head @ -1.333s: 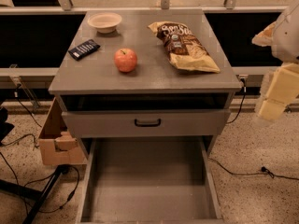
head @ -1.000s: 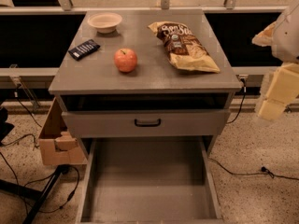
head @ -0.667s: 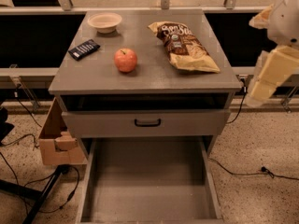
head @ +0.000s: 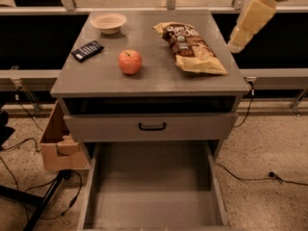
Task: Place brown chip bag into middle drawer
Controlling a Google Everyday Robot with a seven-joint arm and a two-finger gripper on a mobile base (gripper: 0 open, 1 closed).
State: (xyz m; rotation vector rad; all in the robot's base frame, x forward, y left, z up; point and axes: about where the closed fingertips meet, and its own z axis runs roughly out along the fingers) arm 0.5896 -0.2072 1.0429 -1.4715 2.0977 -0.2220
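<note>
My gripper is to move to the brown chip bag's far end [head: 186, 30] next and close there.
The brown chip bag [head: 190, 47] lies flat on the right half of the grey cabinet top [head: 149, 78], dark brown with white script and tan edges. The middle drawer [head: 154, 186] is pulled out at the bottom of the view, a wide grey box with a bare floor. My gripper [head: 243, 30] hangs at the upper right, a pale yellow shape above the cabinet's right edge, just right of the bag and apart from it. It holds nothing that I can see.
A red apple [head: 130, 61], a small dark blue packet [head: 87, 50] and a white bowl [head: 109, 22] sit on the left half of the top. A closed drawer front with a black handle [head: 152, 126] is above the open drawer. A cardboard box [head: 57, 141] and cables lie on the floor to the left.
My gripper has risen and moved left, from low beside the cabinet's right side to above its right edge near the bag. Nothing on the cabinet moved.
</note>
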